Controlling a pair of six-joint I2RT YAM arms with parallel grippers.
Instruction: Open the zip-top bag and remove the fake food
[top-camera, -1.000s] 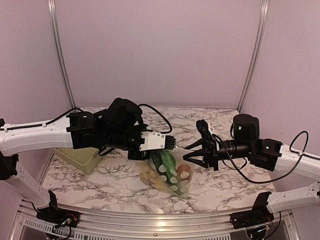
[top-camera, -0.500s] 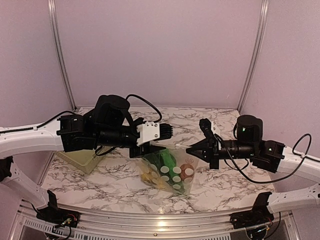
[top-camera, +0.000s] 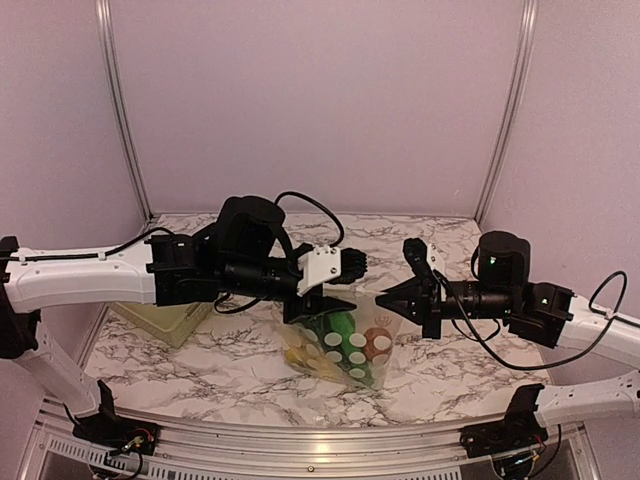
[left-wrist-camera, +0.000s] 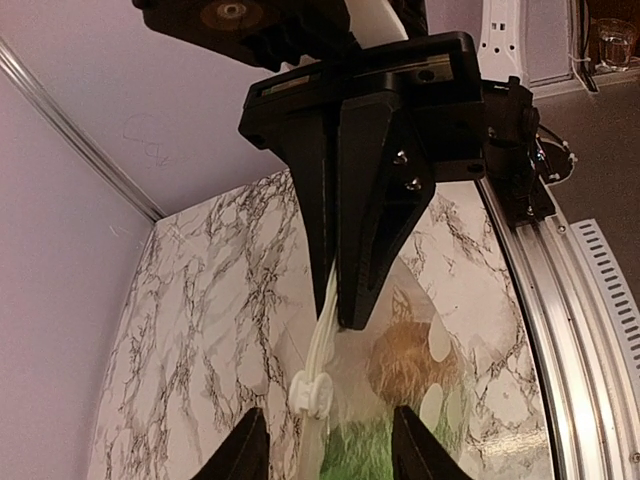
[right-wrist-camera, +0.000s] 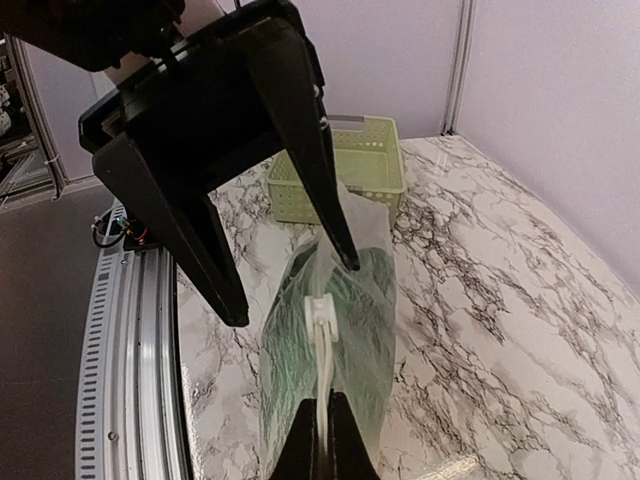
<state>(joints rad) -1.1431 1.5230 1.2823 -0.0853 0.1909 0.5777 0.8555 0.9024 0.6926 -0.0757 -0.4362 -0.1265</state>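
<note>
My left gripper should reach farther and close on the slider (left-wrist-camera: 311, 394) before pulling it, as its open fingers straddle the bag's zip short of that white slider.
The zip-top bag (top-camera: 350, 350), clear with white dots, hangs between my two grippers above the marble table. Through it show the fake food: a green vegetable (top-camera: 335, 330), a brown lump (top-camera: 378, 343) and yellow lemons (top-camera: 300, 355). My right gripper (top-camera: 383, 297) is shut on the bag's white zip strip (right-wrist-camera: 322, 385) at its right end. The white slider (right-wrist-camera: 320, 312) sits on the strip just beyond it. My left gripper (top-camera: 345, 297) is open at the bag's left top corner. In the left wrist view the slider (left-wrist-camera: 312, 392) lies just ahead of its spread fingers (left-wrist-camera: 247, 450).
A pale green slatted basket (top-camera: 160, 318) stands on the table's left side, behind the left arm. The marble tabletop (top-camera: 470, 370) ends at a metal rail (top-camera: 300, 440) along the near edge. Lilac walls close the back and both sides.
The right gripper has shut on the bag's zip strip. The left gripper has opened, letting go of the bag, drawn back left and then come right again to the slider end.
</note>
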